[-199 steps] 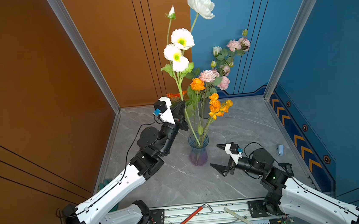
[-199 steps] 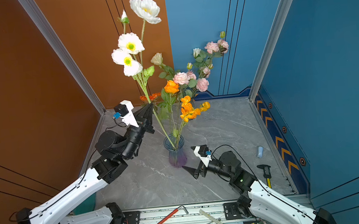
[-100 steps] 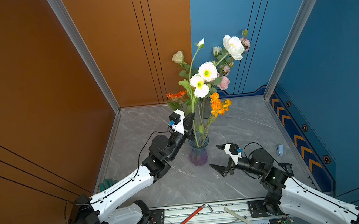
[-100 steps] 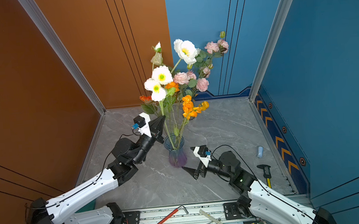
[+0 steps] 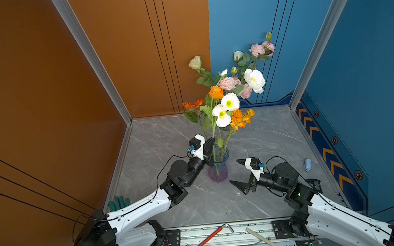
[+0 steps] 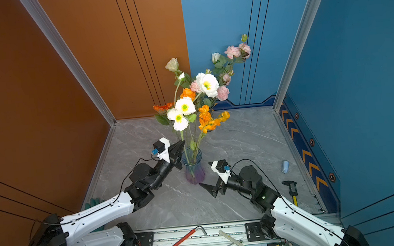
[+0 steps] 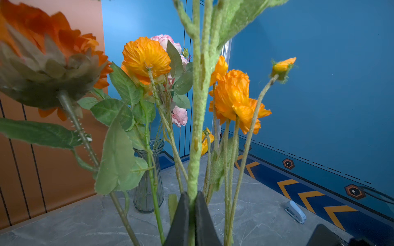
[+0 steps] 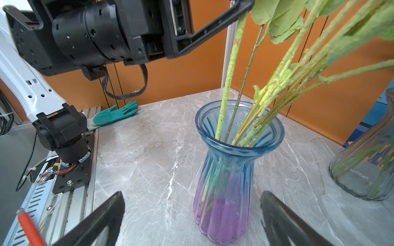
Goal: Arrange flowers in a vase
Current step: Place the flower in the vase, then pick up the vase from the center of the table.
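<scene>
My right gripper will grip the neck of the blue-to-purple vase (image 5: 219, 164) (image 8: 231, 162) next, just under the vase's blue rim, because the vase will be moved.
A blue-to-purple ribbed glass vase (image 5: 217, 173) (image 6: 195, 175) (image 8: 226, 191) stands mid-table and holds several flowers, among them orange blooms (image 5: 239, 119) (image 7: 232, 95). My left gripper (image 5: 213, 140) (image 6: 183, 143) (image 7: 191, 192) is shut on the fuzzy green stem (image 8: 228, 74) of the white flowers (image 5: 222, 116) (image 6: 181, 117), just above the vase's rim. That stem's lower end is inside the vase mouth. My right gripper (image 5: 234, 171) (image 6: 205, 174) (image 8: 191, 194) is open beside the vase, its fingers apart from the glass on either side, holding nothing.
A second, clear glass vase (image 7: 147, 191) (image 8: 366, 170) with pink flowers (image 5: 257, 50) stands near the back wall. A green glove (image 5: 119, 203) (image 8: 115, 115) lies at the left edge and a blue stapler (image 5: 307, 164) (image 7: 295, 212) at the right. A red-handled tool (image 5: 204, 241) rests on the front rail.
My left gripper has come down and rightwards with the white-flowered stem, lowering its end into the vase. The right arm has stayed still.
</scene>
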You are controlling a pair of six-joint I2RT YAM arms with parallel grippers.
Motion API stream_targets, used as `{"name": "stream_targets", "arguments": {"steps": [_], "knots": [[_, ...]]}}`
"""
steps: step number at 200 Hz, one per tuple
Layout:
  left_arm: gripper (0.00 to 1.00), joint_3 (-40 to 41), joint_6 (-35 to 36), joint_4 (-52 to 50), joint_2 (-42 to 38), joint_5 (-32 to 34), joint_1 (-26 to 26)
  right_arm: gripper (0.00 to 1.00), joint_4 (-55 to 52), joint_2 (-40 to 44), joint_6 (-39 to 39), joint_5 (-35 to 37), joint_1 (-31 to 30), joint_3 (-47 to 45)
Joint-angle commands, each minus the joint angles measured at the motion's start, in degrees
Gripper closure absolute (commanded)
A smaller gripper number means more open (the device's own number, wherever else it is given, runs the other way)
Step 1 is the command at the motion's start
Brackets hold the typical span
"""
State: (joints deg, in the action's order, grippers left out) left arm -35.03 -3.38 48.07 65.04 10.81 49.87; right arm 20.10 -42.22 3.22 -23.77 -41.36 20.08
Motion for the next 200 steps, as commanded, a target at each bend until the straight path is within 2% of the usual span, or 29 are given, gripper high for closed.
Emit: {"name": "stream_targets", "arguments": {"steps": [1, 97, 116, 131, 152, 155, 160, 192, 200], "knots": [[0.91, 1.7, -0.8, 2.8, -1.3, -0.6, 1.7, 0.0, 0.7, -0.1, 0.9, 0.7, -0.2, 1.3], [0.67, 8.9, -0.5, 2.5, -6.7, 6.5, 3.7, 0.0, 0.7, -0.5, 1.1, 1.2, -0.2, 1.3], [0.59, 10.2, 0.2, 1.1, -10.0, 8.1, 3.9, 0.0, 0.5, -0.5, 1.2, 1.7, -0.3, 1.3], [0.46, 10.0, 1.3, -4.6, -13.8, 8.8, 3.9, 0.0, 0.4, -0.6, 1.3, 2.3, -0.2, 1.2], [0.15, 9.2, 8.2, -18.0, -20.6, 3.9, 3.4, 0.0, 0.5, -1.4, 1.3, 3.3, -0.3, 1.3], [0.07, 9.1, 8.9, -20.1, -21.6, 3.6, 3.1, 0.0, 0.5, -1.6, 1.3, 3.4, -0.2, 1.4], [0.0, 8.7, 9.9, -22.9, -23.0, 3.3, 2.7, 0.0, 0.6, -1.8, 1.3, 3.6, -0.2, 1.4], [0.02, 3.7, 17.8, -40.7, -27.5, -1.7, -4.0, 0.0, 3.1, -3.1, 0.9, 6.9, -0.2, 0.2], [0.02, 2.2, 18.9, -41.2, -26.8, -0.1, -5.0, 0.01, 4.1, -3.6, 0.8, 7.4, -0.2, -0.2]]}}
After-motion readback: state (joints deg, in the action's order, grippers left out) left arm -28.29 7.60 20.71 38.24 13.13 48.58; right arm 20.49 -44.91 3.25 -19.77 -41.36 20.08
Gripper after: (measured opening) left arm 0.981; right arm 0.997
